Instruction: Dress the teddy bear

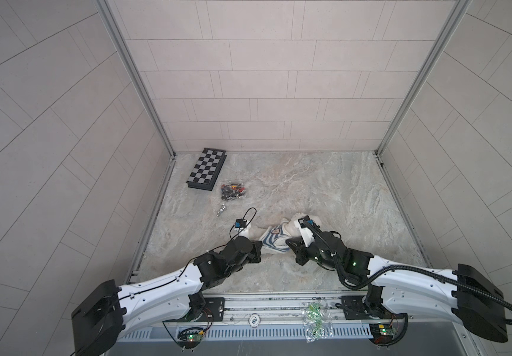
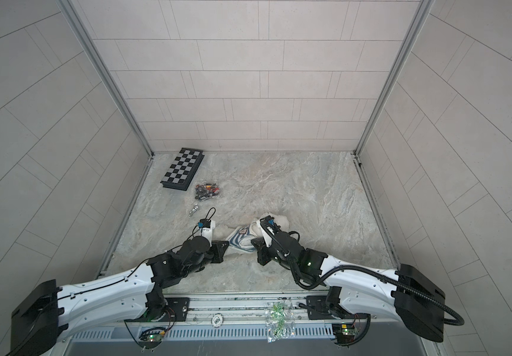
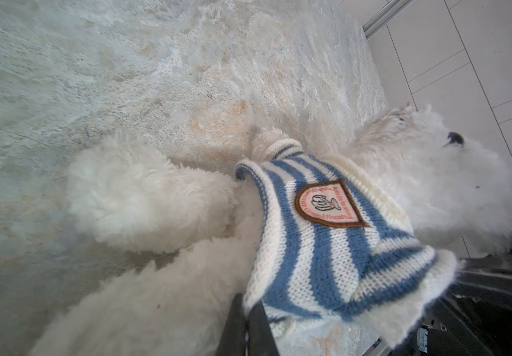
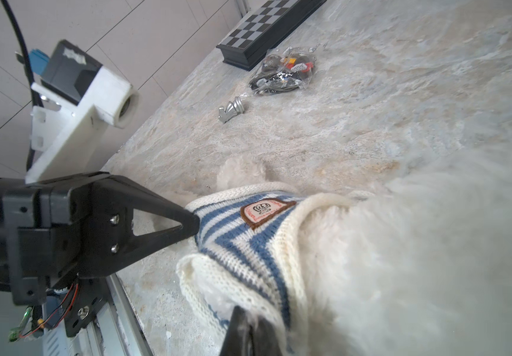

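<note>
My right gripper will open, take the paw (image 4: 213,292) and pull it through, because it is pinching the cream cuff with the teddy bear's paw inside it.
The teddy bear (image 1: 315,219) (image 2: 281,220) lies near the table's front, between my two arms in both top views. It is fluffy and white; its leg (image 3: 143,197) and its dark nose (image 3: 455,137) show in the left wrist view. A blue-and-white striped shirt (image 1: 274,239) (image 3: 325,246) with a badge (image 3: 328,205) sits bunched round its upper body. My left gripper (image 3: 247,303) (image 4: 194,223) is shut on the shirt's hem. On the shirt's other side my right gripper (image 4: 250,320) (image 1: 290,243) is shut on a cream edge. Its fur (image 4: 402,262) fills the lower right of the right wrist view.
A folded chessboard (image 1: 206,169) lies at the back left by the wall. A clear bag of dark pieces (image 1: 233,191) and a silver chess piece (image 1: 222,210) lie in front of it. A plastic bag of green bits (image 1: 314,320) rests on the front rail.
</note>
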Robot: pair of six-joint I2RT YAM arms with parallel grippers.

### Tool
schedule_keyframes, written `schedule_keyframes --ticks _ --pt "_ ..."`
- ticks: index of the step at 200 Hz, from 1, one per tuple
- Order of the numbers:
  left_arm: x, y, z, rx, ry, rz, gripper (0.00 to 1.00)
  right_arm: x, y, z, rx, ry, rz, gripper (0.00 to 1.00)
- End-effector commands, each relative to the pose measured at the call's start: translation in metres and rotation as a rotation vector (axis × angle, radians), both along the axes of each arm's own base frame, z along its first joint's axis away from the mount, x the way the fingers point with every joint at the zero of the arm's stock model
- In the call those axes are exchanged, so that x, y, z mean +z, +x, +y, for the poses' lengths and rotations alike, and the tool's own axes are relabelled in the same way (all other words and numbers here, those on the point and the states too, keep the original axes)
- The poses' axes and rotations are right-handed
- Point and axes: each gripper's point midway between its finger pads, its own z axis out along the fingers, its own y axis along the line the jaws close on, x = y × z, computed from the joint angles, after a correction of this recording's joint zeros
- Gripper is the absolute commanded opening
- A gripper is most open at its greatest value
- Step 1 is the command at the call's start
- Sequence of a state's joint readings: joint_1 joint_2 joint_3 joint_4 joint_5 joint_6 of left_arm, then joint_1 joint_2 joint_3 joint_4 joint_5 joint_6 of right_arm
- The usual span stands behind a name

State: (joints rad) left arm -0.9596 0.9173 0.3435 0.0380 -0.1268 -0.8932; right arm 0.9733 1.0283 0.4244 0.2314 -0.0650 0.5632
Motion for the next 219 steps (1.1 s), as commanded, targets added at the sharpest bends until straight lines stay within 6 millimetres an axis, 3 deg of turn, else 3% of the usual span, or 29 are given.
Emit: schedule_keyframes --ticks 1,32,67,90,161,219 --pt "-0.028 -0.001 0.03 0.047 0.139 0.025 0.0 0.022 -0.001 0.002 0.054 0.022 -0.03 0.0" --pt "-0.026 -0.003 0.011 -0.022 0.119 0.032 0.0 0.016 0.0 0.005 0.066 0.0 -0.028 0.0" --pt "-0.014 -0.005 -0.016 -0.075 0.011 0.027 0.0 0.004 0.004 0.013 0.075 -0.098 -0.015 0.22" --pt "-0.006 -0.008 -0.028 -0.105 -0.043 0.025 0.0 0.001 0.004 0.014 0.076 -0.127 -0.034 0.28" --pt "-0.004 -0.015 -0.049 -0.163 -0.054 0.031 0.0 -0.009 0.009 0.018 0.053 -0.185 -0.022 0.31" --pt "-0.006 -0.018 -0.061 -0.18 -0.079 0.035 0.0 -0.025 0.011 0.022 0.026 -0.209 0.017 0.45"
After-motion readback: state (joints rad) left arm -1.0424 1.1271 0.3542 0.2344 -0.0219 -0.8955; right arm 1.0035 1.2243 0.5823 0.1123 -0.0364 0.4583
